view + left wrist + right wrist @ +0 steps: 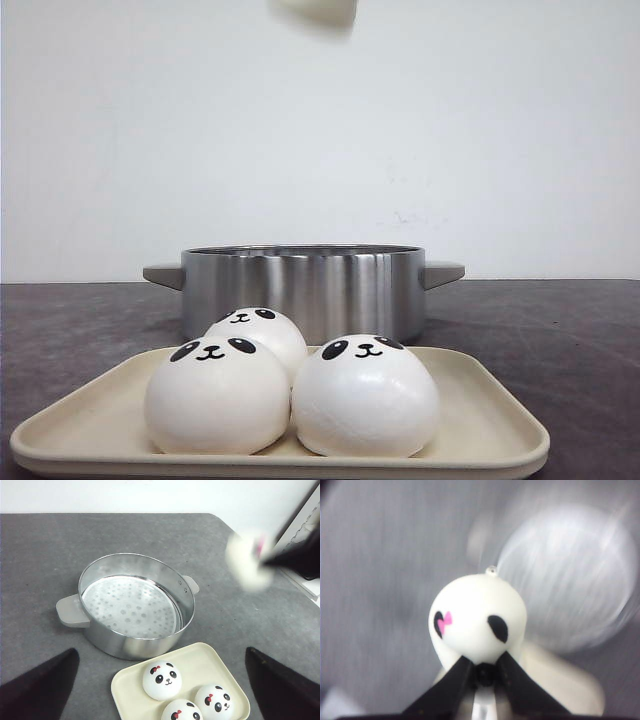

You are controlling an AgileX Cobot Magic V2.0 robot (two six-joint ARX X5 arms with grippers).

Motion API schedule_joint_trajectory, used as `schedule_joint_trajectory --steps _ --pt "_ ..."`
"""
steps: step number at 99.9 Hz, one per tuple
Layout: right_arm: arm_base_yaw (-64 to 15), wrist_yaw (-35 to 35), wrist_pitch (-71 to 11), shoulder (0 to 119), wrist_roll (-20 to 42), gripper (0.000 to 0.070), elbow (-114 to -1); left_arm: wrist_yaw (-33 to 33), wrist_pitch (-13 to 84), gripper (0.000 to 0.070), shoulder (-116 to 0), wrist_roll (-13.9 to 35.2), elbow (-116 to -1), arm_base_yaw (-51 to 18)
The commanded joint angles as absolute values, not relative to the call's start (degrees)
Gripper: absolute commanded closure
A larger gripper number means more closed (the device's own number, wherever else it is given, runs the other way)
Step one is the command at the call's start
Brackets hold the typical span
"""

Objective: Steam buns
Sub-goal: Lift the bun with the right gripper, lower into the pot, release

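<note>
Next, my right gripper lets go of the bun inside the steel steamer pot (340,256) (567,577), on the pot's perforated plate.
Three white panda-face buns sit on the cream tray (480,420): one front left (215,395), one front right (365,395), one behind (258,328). They also show in the left wrist view (161,680). My right gripper (482,662) is shut on a fourth bun (477,620) and holds it high in the air; the bun shows blurred in the left wrist view (248,560) and at the top edge of the front view (315,10). The steel steamer pot (132,605) stands empty behind the tray. My left gripper (160,695) is open and empty, high above the tray.
The pot (303,287) has grey side handles and a perforated plate inside. The table top (60,545) is dark grey. A white wall stands behind it. The right arm (300,555) reaches in beyond the pot's right side.
</note>
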State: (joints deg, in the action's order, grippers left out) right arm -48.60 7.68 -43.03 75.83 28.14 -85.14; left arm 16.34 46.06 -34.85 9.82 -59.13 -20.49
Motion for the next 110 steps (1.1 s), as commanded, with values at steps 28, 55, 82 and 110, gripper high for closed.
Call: schedule_joint_trajectory --steps 28,55,82,110 --pt "-41.91 8.86 -45.01 93.78 17.37 0.07 -100.95 14.85 45.21 0.0034 -35.18 9.69 -60.16 -20.75" --pt "-37.45 9.13 -42.65 110.45 15.03 0.07 -100.95 14.85 45.54 0.0034 -35.18 9.69 -60.16 -20.75" --pt "-34.98 9.48 -39.24 119.15 12.97 0.07 -100.95 14.85 47.0 0.0034 -35.18 9.72 -60.16 -20.75" --pt "-34.06 9.48 -37.21 120.38 12.8 0.067 -100.95 14.83 48.64 0.0034 -35.18 9.69 -60.16 -20.75"
